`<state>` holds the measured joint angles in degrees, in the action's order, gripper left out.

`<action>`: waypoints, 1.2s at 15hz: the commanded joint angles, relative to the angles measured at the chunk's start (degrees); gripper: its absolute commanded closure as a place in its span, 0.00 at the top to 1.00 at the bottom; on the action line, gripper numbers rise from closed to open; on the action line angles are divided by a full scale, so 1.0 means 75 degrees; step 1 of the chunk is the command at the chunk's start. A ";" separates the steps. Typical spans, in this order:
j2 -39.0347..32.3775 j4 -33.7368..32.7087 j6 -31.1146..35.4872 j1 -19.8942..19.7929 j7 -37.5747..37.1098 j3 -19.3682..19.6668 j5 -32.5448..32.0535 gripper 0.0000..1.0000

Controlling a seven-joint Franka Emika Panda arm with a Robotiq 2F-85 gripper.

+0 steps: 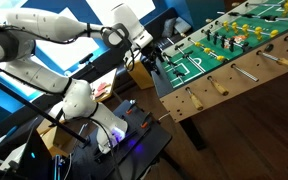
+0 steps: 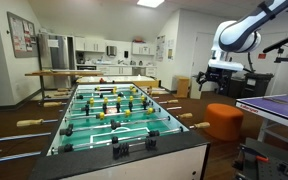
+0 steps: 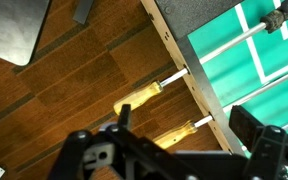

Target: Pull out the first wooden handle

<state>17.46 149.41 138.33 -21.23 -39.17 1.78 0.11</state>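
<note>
The wooden handle nearest the foosball table's corner is next, and my gripper should go to it and close on that handle's loose end [image 1: 199,104] [image 3: 124,104].
The foosball table [image 1: 234,45] has wooden handles along its sides. In the wrist view two yellow wooden handles stick out from the table's side wall over the wood floor, one further up the picture [image 3: 139,97] and one closer to my fingers [image 3: 174,132]. My gripper [image 3: 184,120] is open and empty, above the closer handle, which lies between the two dark fingers and apart from them. In both exterior views the gripper [image 1: 144,55] [image 2: 216,75] hangs beside the table's edge. Other handles show on the table's near side [image 1: 220,85].
The green playfield with player rods [image 2: 109,105] fills the table top. The dark top of the robot's stand lies above the floor. An orange stool [image 2: 224,120] and a cable-laden stand [image 1: 124,135] are near the robot base.
</note>
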 commanded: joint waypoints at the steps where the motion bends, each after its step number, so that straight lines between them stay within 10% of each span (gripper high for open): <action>1: -0.0342 -0.0015 0.0727 -0.0024 -0.1098 0.0223 0.0056 1.00; 11: -0.2809 -0.0253 0.2938 -0.0270 -0.3980 0.1443 -0.0049 1.00; 18: -0.4472 -0.0850 0.2750 0.0294 -0.4730 0.2006 0.1332 1.00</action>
<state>-11.62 146.36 159.36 -20.94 -74.46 16.52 3.96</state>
